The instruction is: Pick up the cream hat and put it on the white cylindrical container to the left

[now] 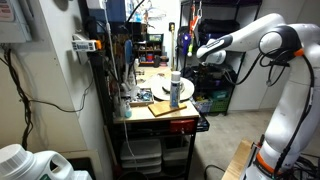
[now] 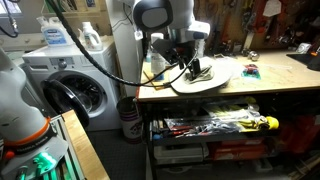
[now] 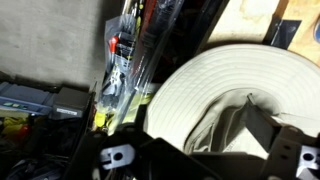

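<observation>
Next, I will close my gripper on the creased top [image 1: 183, 82] [image 3: 236, 113] of the cream hat, so that it pinches the folded fabric inside the hat's wide edge.
The cream hat [image 3: 200, 85] lies flat on the wooden workbench [image 2: 250, 92], with its crown creased. It shows in both exterior views [image 2: 218, 75] [image 1: 184, 92]. My gripper [image 3: 215, 140] is above the hat, its fingers open and not yet touching the fabric. It shows at the hat in an exterior view [image 2: 195, 68]. The white cylindrical container [image 1: 175, 84] stands upright right beside the hat. It is only partly in the wrist view.
A washing machine [image 2: 70, 92] with detergent bottles [image 2: 90, 35] stands beside the bench. Shelves of tools [image 2: 215, 125] sit under the benchtop. A wooden board [image 1: 165, 108] lies at the bench's near end. A big white tub [image 1: 30, 165] stands close to one camera.
</observation>
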Tool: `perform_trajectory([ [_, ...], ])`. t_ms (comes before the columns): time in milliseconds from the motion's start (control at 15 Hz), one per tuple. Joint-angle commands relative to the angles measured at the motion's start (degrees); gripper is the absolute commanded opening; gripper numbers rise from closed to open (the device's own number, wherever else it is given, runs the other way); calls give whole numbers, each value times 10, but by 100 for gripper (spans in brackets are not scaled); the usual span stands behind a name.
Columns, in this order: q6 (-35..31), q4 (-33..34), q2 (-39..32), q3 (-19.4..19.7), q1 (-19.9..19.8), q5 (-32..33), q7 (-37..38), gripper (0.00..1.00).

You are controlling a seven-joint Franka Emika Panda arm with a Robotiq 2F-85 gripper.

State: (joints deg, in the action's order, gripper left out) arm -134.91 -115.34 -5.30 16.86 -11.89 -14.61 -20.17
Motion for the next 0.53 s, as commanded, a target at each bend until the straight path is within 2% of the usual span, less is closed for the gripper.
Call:
perform_trajectory([
  [0,22,81,-70,-29,-30,-78,-33,100],
  [467,6,176,-159,-82,-51,-68,-32,100],
])
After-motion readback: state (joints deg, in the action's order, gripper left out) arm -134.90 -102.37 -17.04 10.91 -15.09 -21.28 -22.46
